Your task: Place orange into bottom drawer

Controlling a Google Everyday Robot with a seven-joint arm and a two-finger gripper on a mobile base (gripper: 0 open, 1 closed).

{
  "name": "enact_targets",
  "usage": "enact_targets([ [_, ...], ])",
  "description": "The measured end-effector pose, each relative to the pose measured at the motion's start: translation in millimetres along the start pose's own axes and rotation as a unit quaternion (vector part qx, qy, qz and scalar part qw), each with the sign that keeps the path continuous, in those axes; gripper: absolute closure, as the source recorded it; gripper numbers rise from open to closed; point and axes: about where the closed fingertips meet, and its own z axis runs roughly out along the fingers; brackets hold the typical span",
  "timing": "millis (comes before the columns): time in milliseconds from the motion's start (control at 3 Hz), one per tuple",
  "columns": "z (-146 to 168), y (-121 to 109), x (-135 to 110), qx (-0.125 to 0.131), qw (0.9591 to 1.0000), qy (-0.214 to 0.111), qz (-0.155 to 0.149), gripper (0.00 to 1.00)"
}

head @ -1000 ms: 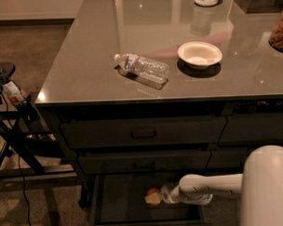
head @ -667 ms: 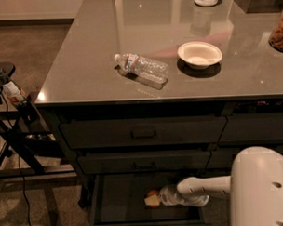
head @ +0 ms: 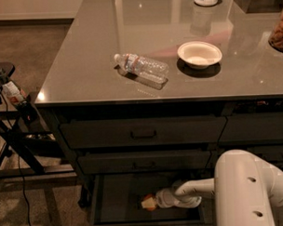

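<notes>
My gripper has the orange. It will let the orange go on the dark bottom of the open bottom drawer (head: 143,208), near its middle.
The bottom drawer (head: 112,199) is pulled open at the foot of the cabinet's wide stack, and its dark tray interior shows. My gripper (head: 151,202) reaches into it from the right on a white arm (head: 195,189). It is shut on the orange (head: 146,202), a small round fruit held low over the drawer floor near the middle. The gripper partly hides the orange's right side.
On the grey countertop (head: 84,65) lie a clear plastic bottle (head: 142,68) on its side and a white bowl (head: 199,53). Two shut handled drawers (head: 142,132) sit above the open one. A black stand with cables (head: 13,119) is at the left. My white arm housing (head: 249,190) fills the lower right.
My gripper has moved a little left and down inside the drawer with the orange in it. The arm housing has shifted left in view.
</notes>
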Motion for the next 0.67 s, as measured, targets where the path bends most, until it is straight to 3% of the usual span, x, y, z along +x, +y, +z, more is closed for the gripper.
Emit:
enact_targets([
  [667,39.0,10.2,9.6,-0.037,0.9991,0.019,0.005,1.00],
])
